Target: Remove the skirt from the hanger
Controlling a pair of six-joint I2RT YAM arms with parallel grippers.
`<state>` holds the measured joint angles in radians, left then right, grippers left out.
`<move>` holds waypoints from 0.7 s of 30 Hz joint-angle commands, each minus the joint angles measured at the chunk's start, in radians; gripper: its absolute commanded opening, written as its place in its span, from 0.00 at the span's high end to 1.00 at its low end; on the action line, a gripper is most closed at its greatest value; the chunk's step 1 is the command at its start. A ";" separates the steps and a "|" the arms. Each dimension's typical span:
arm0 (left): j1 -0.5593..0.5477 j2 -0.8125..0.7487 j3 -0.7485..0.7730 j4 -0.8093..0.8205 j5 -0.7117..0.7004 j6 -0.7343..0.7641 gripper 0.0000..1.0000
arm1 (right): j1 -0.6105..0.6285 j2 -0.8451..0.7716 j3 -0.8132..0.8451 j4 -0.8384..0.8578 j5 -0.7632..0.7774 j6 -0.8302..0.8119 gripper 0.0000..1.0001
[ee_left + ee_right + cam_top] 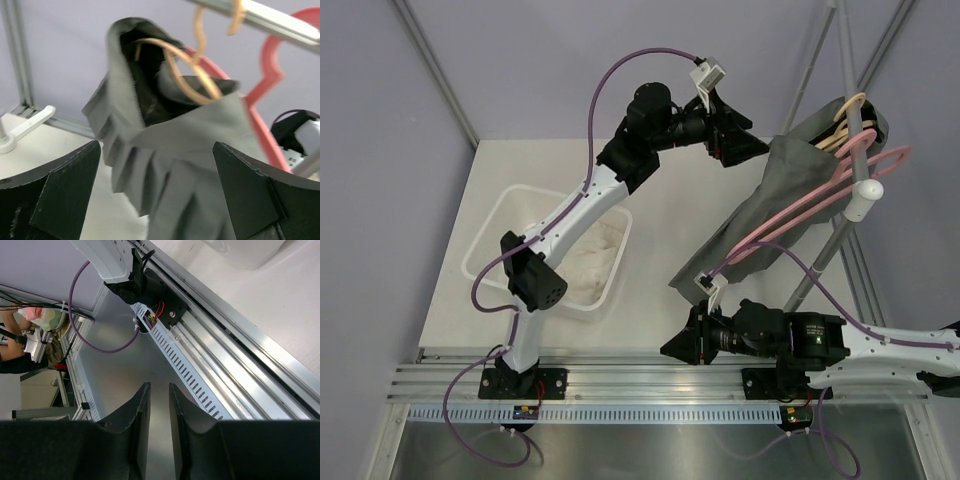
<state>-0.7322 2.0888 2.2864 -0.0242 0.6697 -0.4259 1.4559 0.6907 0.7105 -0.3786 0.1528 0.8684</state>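
The grey skirt is next, and my left gripper should go to it and close on its side point(790, 160) point(187, 157) just under the skirt's waistband.
A grey pleated skirt point(775, 200) hangs on a beige hanger point(844, 118) beside an empty pink hanger point(820, 200) on the rack at the right. My left gripper point(748, 147) is raised at the skirt's upper left edge. In the left wrist view it point(156, 165) is open wide, with the skirt point(185, 150) hanging just ahead between the two fingers and the beige hanger point(192, 75) inside the waistband. My right gripper point(672, 346) is low near the table's front edge, away from the skirt. In its wrist view it point(159, 392) is shut and empty.
A white bin point(498, 232) holding white cloth stands on the left of the table. The rack's metal pole point(842, 60) and a white knob point(865, 196) are at the right. Metal rails point(240, 355) run along the table's near edge.
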 commanded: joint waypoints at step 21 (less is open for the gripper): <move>-0.136 0.014 0.154 -0.255 -0.130 0.242 0.02 | 0.008 -0.062 -0.045 0.050 0.001 0.032 0.75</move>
<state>-0.8696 2.0674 2.3577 -0.2787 0.5556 -0.2161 1.4567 0.6411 0.6697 -0.3626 0.1444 0.8837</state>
